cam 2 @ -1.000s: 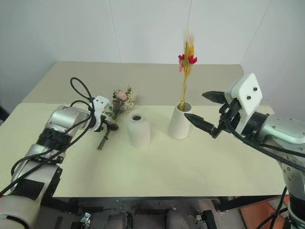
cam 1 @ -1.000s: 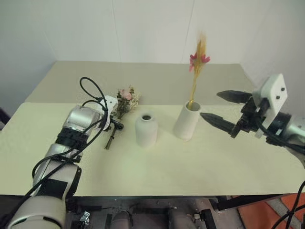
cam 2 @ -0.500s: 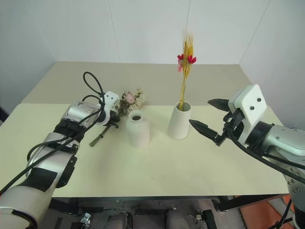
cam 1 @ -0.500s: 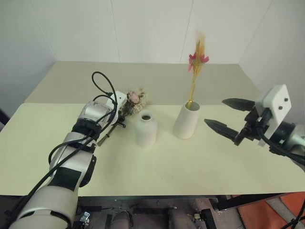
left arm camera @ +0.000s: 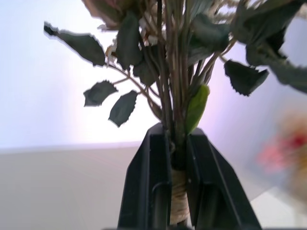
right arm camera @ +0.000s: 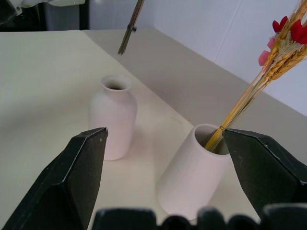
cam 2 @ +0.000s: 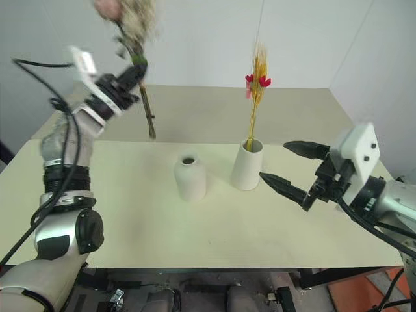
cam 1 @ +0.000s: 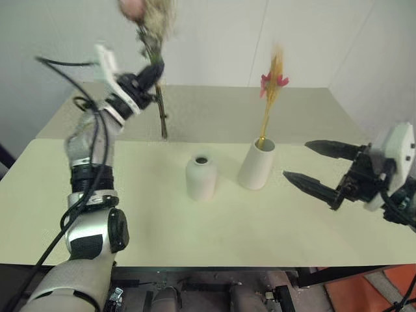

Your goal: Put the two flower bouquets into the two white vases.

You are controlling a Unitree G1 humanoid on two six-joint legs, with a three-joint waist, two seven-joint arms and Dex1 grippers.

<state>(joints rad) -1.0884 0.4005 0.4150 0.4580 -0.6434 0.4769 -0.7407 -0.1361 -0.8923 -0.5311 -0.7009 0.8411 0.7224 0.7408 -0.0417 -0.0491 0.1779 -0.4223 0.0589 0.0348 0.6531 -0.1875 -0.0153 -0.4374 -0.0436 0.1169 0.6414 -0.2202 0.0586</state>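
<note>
The robot's left gripper needs to release the bushy bouquet in the opening of the empty bottle-shaped white vase (cam 1: 201, 159).
My left gripper (cam 1: 153, 71) is shut on the stems of the bushy bouquet (cam 1: 148, 16) and holds it upright, high above the table's far left. Its stem ends (cam 1: 162, 127) hang free in the air. The left wrist view shows both black fingers (left arm camera: 148, 182) clamping the twine-wrapped stems (left arm camera: 178, 191) under dark leaves. The bottle-shaped white vase (cam 1: 200, 177) stands empty at the table's middle. To its right, the cylinder vase (cam 1: 256, 166) holds the slim yellow bundle with red blossoms (cam 1: 270, 81). My right gripper (cam 1: 300, 160) stands open and empty, right of the cylinder vase.
The pale table (cam 1: 195, 234) ends at a white wall behind it, and its front edge is close to me. In the right wrist view both vases (right arm camera: 112, 122) stand beyond the open fingers (right arm camera: 81, 177).
My left gripper shut on the bushy bouquet lying on the table, then lifted it high and turned it upright. The right gripper drew back a little from the cylinder vase.
</note>
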